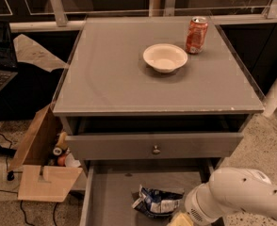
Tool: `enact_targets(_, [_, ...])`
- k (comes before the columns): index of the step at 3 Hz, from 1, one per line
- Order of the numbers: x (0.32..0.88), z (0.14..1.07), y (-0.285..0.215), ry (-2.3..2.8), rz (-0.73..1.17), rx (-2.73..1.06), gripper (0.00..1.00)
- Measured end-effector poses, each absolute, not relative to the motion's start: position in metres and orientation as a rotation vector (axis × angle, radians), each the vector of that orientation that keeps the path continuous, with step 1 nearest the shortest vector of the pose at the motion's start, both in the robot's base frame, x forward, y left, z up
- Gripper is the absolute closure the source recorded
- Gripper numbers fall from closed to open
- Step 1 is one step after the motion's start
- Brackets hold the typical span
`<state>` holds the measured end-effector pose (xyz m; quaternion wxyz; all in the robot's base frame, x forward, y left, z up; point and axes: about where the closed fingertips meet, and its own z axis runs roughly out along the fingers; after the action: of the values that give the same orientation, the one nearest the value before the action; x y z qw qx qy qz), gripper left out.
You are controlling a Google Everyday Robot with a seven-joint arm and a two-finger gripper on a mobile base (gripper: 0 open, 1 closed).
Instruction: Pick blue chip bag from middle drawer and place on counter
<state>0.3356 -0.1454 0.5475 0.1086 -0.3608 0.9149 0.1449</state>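
I should close my gripper on the blue chip bag's end (170,207) nearest my white arm, inside the open middle drawer.
The blue chip bag (158,202) lies crumpled on the flat grey floor of the open middle drawer (111,187), near its front middle. My white arm (237,199) comes in from the lower right. The gripper (180,219) sits at the bottom edge of the view, just right of and below the bag, mostly cut off by the frame. The counter (115,74) is the wide grey cabinet top above.
A white bowl (165,57) stands near the counter's middle and an orange-red soda can (196,35) toward its back right. The upper drawer (153,145) with a small round knob is slightly open above the middle drawer. An open cardboard box (42,166) sits on the floor at left.
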Motion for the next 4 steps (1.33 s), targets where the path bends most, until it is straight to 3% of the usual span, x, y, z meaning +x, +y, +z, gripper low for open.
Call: enact_targets(4, [0.403, 0.479, -0.129, 2.652, 0.422, -0.994, 0.0])
